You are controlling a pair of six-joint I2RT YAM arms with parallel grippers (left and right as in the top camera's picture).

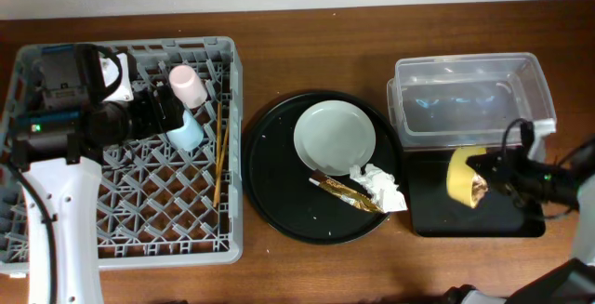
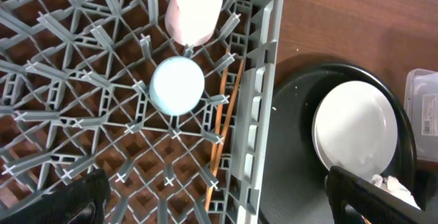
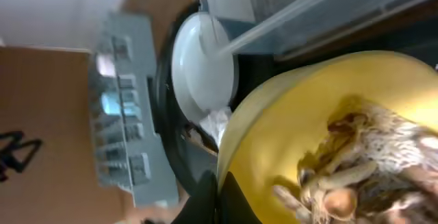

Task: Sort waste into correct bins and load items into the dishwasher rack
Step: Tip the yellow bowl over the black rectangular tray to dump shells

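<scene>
Next, my right gripper sets the yellow bowl down on the round tray [image 1: 288, 198] [image 3: 179, 153] between the gold wrapper and the rack.
My right gripper [image 1: 485, 176] is shut on the rim of the yellow bowl [image 1: 462, 178], tipped on its side over the shallow black tray [image 1: 437, 220]; beige food scraps [image 3: 363, 169] sit in the bowl. My left gripper [image 2: 219, 196] is open and empty above the grey dishwasher rack [image 1: 56, 248]. The pink cup [image 1: 187, 85], blue cup [image 1: 188, 130] and two chopsticks [image 1: 220, 155] lie in the rack. The grey-green plate [image 1: 335, 137], gold wrapper [image 1: 349, 192] and white napkin [image 1: 383, 188] rest on the round black tray [image 1: 270, 155]. The clear tub [image 1: 474, 95] stands behind the bowl.
The rack's right wall [image 2: 263, 101] runs beside the round tray. The chopsticks [image 2: 222, 125] lie along that wall. Brown wooden tabletop [image 1: 307, 53] lies behind and in front of everything.
</scene>
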